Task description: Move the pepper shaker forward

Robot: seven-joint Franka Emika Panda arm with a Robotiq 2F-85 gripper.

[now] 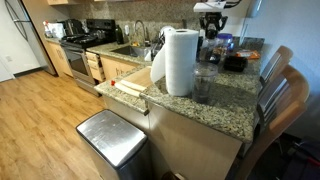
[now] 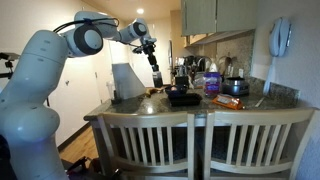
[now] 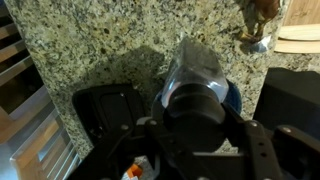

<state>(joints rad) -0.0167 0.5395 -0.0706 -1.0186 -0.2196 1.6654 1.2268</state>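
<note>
Next, I let go of the pepper shaker on the granite (image 1: 210,61) (image 3: 174,38) between the paper towel roll and the flat black container.
The pepper shaker (image 3: 193,108) is a tall clear bottle with a black cap, and it sits between my gripper's (image 3: 196,125) fingers in the wrist view. The gripper is shut on it and holds it above the granite counter (image 3: 90,45). The clear tumbler (image 3: 195,62) stands by the paper towel roll. In both exterior views the gripper (image 1: 211,27) (image 2: 155,68) hangs over the counter with the dark shaker (image 2: 157,79) in it, near a dark blue bowl.
A flat black container (image 3: 100,118) (image 2: 183,97) lies beside the dark blue bowl. A paper towel roll (image 1: 180,62) stands near the counter's edge. A purple bottle (image 2: 212,80) and a pot (image 2: 235,87) stand further along. Chairs (image 2: 200,140) line one side, with a steel bin (image 1: 110,140) below.
</note>
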